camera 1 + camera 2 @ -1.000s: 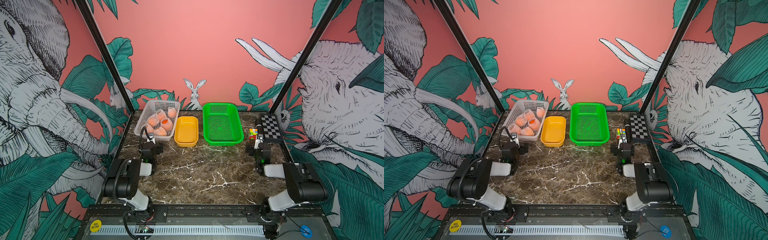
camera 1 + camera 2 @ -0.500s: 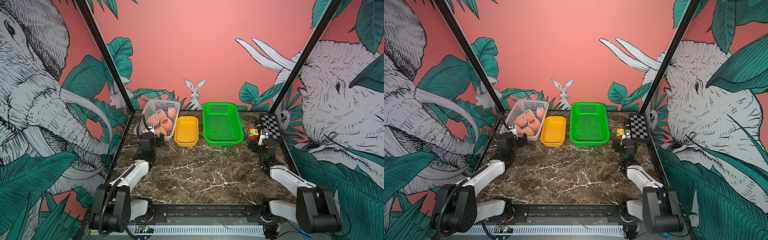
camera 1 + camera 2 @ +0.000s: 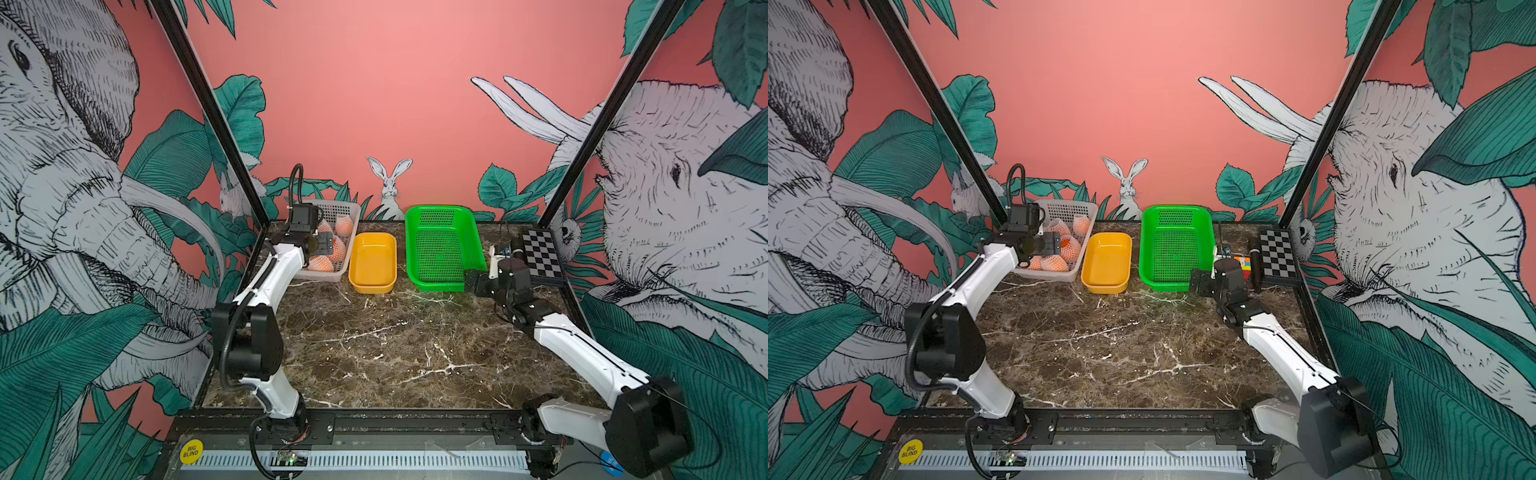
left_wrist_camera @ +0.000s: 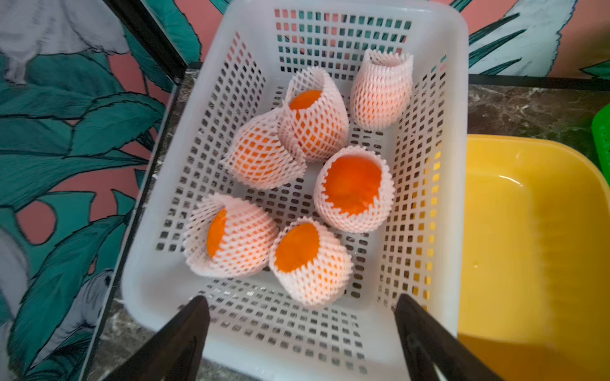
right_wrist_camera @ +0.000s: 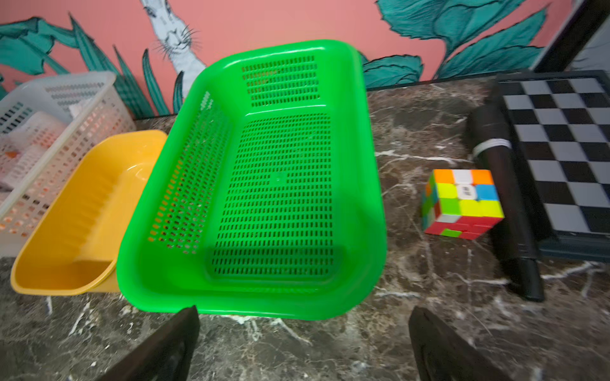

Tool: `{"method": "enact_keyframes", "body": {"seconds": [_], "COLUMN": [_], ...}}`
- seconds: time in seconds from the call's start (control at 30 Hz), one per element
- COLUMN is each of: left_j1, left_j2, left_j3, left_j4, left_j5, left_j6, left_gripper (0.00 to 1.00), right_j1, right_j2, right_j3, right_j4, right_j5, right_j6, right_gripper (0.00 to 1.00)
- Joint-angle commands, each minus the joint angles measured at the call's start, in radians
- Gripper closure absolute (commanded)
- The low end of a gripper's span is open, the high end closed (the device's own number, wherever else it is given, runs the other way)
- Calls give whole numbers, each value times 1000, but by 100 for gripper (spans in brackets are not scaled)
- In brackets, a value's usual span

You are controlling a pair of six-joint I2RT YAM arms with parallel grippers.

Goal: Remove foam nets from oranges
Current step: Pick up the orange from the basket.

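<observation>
I should close my left gripper on the foam net point(image 3: 339, 249) point(image 4: 353, 191) around the middle orange in the white basket, toward the side that faces the yellow tub.
Several oranges point(image 4: 353, 184) lie in the white basket point(image 4: 458, 99), each wrapped in a white foam net point(image 4: 313, 283) with bare orange skin showing at the net's open end. My left gripper point(image 4: 300, 298) hovers over the near end of this basket, open, with nothing between its fingers; in both top views it point(image 3: 322, 245) point(image 3: 1050, 245) hangs above the netted fruit point(image 3: 320, 264). My right gripper point(image 5: 303, 310) is open and empty above the marble, just in front of the green basket point(image 5: 369, 184), also seen in a top view point(image 3: 471, 282).
A yellow tub point(image 3: 372, 286) stands between the white basket point(image 3: 332, 204) and the green basket point(image 3: 440, 208). At the right lie a multicoloured cube point(image 5: 462, 204), a black cylinder point(image 5: 505, 204) and a chessboard point(image 3: 540, 253). Black frame posts flank the table.
Both arms have unfolded and reached toward the back. The left gripper now hangs over the white basket; the right one has moved in by the green basket's near right corner.
</observation>
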Motion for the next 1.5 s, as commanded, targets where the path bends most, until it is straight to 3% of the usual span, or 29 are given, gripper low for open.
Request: {"method": "enact_keyframes", "body": {"seconds": [0.0,0.63,1.47], "left_j1": [4,4,13], "left_j2": [72,430,618], "left_j3": [149,599,736], "left_j4": [-221,-377,-383], "left_j5": [26,100,158], "left_j6": [-18,-96,-109], "left_gripper": [11,10,4], "right_j1": [38,91,91], "right_j2": [40,152,265], "right_j3": [59,146,235], "right_j4": [-52,-97,-120], "right_j5": [-19,6,-20], "right_j6": [-3,-57,-73], "right_gripper": [1,1,1]}}
